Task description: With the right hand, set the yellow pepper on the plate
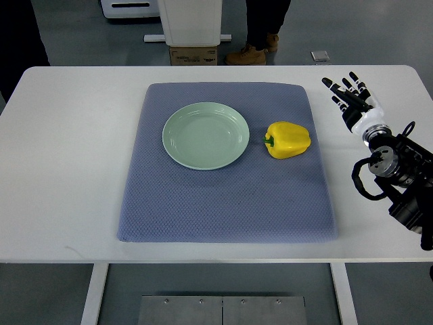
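Observation:
I will close my right gripper on the blunt end (301, 139) of the yellow pepper, across from the pepper's green stem.
A yellow pepper (289, 139) with a green stem lies on its side on the blue-grey mat (223, 196), just right of the plate. The pale green plate (206, 135) sits on the mat's upper middle and holds nothing. My right hand (347, 94) hovers over the white table to the right of the mat, beyond the pepper, fingers spread and holding nothing. Its arm (402, 179) comes in from the right edge. The left arm does not show.
The white table (67, 169) extends around the mat on all sides. Beyond the far edge stand a white pedestal (191, 24) with a cardboard box and a person's legs and brown shoes (252, 53).

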You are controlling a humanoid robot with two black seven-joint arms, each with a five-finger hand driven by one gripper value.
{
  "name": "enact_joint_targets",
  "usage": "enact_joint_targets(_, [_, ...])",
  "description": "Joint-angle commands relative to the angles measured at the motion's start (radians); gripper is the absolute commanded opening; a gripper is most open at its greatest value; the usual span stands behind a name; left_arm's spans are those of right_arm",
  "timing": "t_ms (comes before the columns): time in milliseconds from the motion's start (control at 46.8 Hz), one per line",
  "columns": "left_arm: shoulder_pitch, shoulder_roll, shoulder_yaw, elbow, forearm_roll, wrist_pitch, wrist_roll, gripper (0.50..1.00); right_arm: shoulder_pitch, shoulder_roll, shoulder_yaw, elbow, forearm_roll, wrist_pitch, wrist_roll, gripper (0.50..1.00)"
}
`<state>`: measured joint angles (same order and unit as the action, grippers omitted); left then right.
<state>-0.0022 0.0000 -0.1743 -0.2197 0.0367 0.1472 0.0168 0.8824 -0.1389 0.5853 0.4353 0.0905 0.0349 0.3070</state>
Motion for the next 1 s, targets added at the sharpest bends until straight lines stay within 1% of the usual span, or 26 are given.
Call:
enact_joint_targets(0, [-0.007, 0.000, -0.002, 0.000, 0.000, 0.000, 0.000, 1.000, 0.003, 0.002, 0.002, -0.013, 0.000, -0.001, 0.001, 1.000])
enact_joint_targets(406, [-0.009, 0.000, -0.001, 0.000, 0.000, 0.000, 0.000, 1.000, 0.006, 0.001, 0.008, -0.013, 0.008, 0.000, -0.014, 1.000])
enact_joint_targets(577, [-0.007, 0.000, -0.001, 0.000, 0.000, 0.000, 0.000, 1.000, 0.012, 0.001, 0.007, 0.002, 0.008, 0.017, -0.013, 1.000])
enact_joint_targets(705, [-0.009, 0.000, -0.001, 0.000, 0.000, 0.000, 0.000, 1.000, 0.015, -0.005, 0.007, 0.002, 0.006, 0.063, -0.002, 1.000])
enact_joint_targets(876, [-0.007, 0.000, -0.001, 0.000, 0.000, 0.000, 0.000, 1.000, 0.033, -0.005, -0.004, 0.003, -0.005, 0.063, 0.001, 1.000])
enact_joint_targets(983, [-0.007, 0.000, -0.001, 0.000, 0.002, 0.000, 0.000, 1.000, 0.044, -0.005, -0.067, 0.006, -0.052, 0.062, 0.001, 1.000])
